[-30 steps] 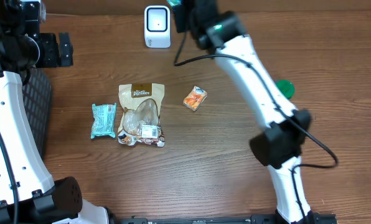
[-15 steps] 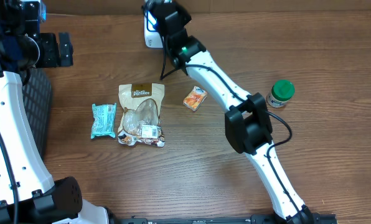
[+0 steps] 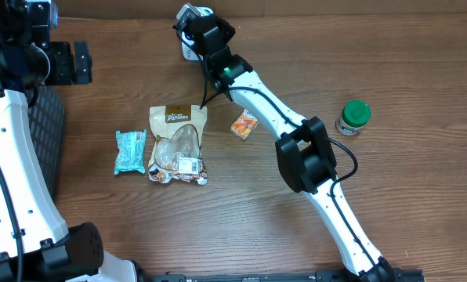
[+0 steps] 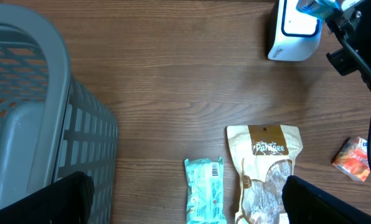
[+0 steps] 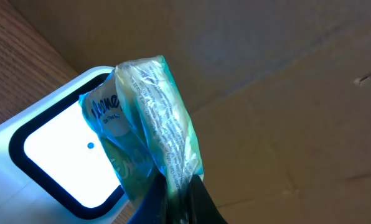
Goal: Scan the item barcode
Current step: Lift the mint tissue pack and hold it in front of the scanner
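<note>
I need to let go of the teal tissue pack with my right gripper on the table (image 3: 329, 113) close beside the green-lidded jar, toward the orange packet.
A crinkled teal-and-blue packet (image 5: 151, 118) is pinched in my right gripper (image 5: 182, 186), which is shut on its lower edge. The packet hangs right in front of the white scanner (image 5: 55, 155), overlapping its lit window. From overhead, the right gripper (image 3: 196, 25) covers most of the scanner (image 3: 186, 52) at the back of the table. In the left wrist view the scanner (image 4: 294, 31) shows at the top right with a teal corner of the packet (image 4: 310, 5) above it. My left gripper (image 3: 70, 63) stands wide open and holds nothing, above the basket's edge.
A grey mesh basket (image 4: 36, 112) stands at the far left. On the table lie a teal snack bar (image 3: 129, 151), a tan Pantee pouch (image 3: 178, 145), a small orange packet (image 3: 246, 124) and a green-lidded jar (image 3: 352, 117). A cardboard wall backs the scanner.
My right arm has swung left along the back edge, carrying the packet onto the scanner's window and uncovering the green-lidded jar. The left arm has not moved.
</note>
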Robot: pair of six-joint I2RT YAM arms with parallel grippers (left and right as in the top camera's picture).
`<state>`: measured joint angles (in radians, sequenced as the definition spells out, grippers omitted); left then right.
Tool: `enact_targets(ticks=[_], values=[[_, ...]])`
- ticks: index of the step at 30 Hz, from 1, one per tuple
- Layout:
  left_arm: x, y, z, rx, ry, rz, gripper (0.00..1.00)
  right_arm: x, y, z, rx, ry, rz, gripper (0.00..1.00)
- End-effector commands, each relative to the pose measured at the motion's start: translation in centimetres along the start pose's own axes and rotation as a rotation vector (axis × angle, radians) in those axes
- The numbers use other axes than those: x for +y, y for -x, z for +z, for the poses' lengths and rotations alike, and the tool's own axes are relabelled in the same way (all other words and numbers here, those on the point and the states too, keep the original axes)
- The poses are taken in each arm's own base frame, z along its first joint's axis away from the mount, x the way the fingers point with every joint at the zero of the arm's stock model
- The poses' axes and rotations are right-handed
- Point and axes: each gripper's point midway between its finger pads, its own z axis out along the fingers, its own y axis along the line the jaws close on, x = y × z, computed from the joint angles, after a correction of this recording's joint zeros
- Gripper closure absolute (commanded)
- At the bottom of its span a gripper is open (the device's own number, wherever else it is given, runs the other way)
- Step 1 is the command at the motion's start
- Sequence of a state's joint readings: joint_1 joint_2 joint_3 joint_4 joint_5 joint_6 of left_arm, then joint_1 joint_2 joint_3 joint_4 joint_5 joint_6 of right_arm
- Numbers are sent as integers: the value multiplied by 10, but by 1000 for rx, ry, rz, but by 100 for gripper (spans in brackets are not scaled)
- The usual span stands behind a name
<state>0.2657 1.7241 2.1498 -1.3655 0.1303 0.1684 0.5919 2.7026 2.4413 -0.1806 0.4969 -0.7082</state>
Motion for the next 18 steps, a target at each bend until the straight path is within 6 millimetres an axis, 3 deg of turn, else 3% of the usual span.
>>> enact_targets(ticks=[1, 7, 10, 15, 18], values=[[2, 5, -7, -24, 10, 20, 0, -4, 15, -6, -34, -8, 9, 96], [2, 5, -7, -24, 9, 20, 1, 2, 20, -7, -54, 16, 16, 96], [2, 5, -7, -24, 9, 20, 0, 1, 24, -9, -64, 21, 102, 96], [1, 5, -7, -24, 9, 21, 1, -29, 47, -29, -87, 21, 315, 96], [1, 5, -7, -24, 9, 21, 0, -70, 64, -56, -90, 20, 413, 96]])
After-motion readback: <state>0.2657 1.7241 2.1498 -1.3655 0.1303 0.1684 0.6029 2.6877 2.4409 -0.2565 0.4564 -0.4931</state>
